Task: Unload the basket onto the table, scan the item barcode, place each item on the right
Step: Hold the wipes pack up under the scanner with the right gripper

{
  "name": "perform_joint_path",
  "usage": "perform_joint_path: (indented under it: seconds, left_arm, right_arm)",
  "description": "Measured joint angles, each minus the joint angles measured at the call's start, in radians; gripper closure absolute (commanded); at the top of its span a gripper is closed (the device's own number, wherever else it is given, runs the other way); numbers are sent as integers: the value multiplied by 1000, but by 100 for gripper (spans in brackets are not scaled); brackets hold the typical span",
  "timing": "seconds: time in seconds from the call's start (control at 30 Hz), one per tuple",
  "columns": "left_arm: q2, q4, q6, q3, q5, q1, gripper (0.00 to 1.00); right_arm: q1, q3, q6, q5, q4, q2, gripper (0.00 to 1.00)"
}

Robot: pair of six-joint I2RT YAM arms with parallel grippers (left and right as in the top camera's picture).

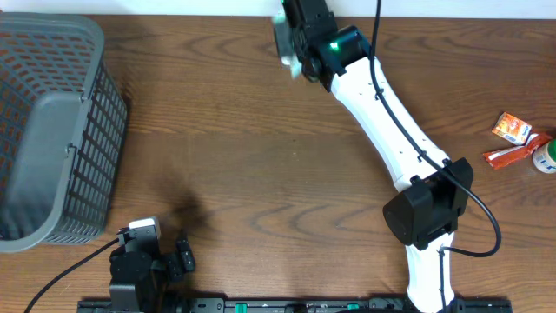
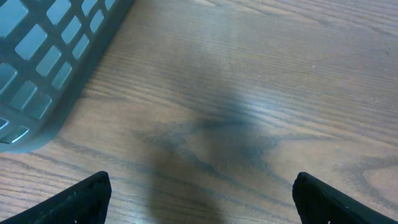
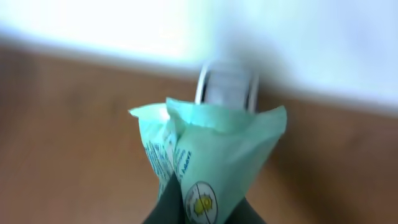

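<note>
My right gripper needs to release the mint-green packet on the wood (image 1: 486, 141) next to the orange packet, touching the tip of the red packet.
A mint-green packet (image 3: 214, 155) with blue print and a round yellow logo is pinched between the fingers of my right gripper (image 3: 198, 211), which is shut on it. In the overhead view the right gripper (image 1: 297, 48) holds the packet (image 1: 283, 38) at the table's far edge, near the top centre. Just beyond the packet stands a blurred grey-white device (image 3: 227, 87); no barcode shows. My left gripper (image 2: 202, 202) is open above bare wood, and nothing lies between its dark fingers (image 2: 84, 200). The left gripper (image 1: 155, 249) sits at the front left.
A grey plastic basket (image 1: 61, 122) fills the left side, and its corner (image 2: 56, 62) shows in the left wrist view. At the right edge lie an orange packet (image 1: 512, 129), a red packet (image 1: 514, 155) and a small bottle (image 1: 546, 159). The right arm (image 1: 391, 122) crosses the table diagonally.
</note>
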Motion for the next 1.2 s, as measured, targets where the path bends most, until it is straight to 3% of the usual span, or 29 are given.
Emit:
perform_joint_path:
  seconds: [0.1, 0.3, 0.47, 0.7, 0.93, 1.2]
  left_arm:
    - [0, 0, 0, 0, 0, 0, 6]
    - [0, 0, 0, 0, 0, 0, 6]
    - [0, 0, 0, 0, 2, 0, 6]
    - [0, 0, 0, 0, 3, 0, 6]
    - [0, 0, 0, 0, 3, 0, 6]
    - [0, 0, 0, 0, 3, 0, 6]
  right_arm:
    - [-14, 0, -113, 82, 262, 4, 99]
    - [-36, 10, -339, 132, 605, 63, 98]
    - [-45, 13, -624, 115, 830, 196, 98]
    - [-42, 10, -877, 103, 1022, 410, 98]
    - [-40, 8, -1070, 61, 1073, 493, 99]
    - [-19, 8, -1125, 2, 1080, 551, 99]
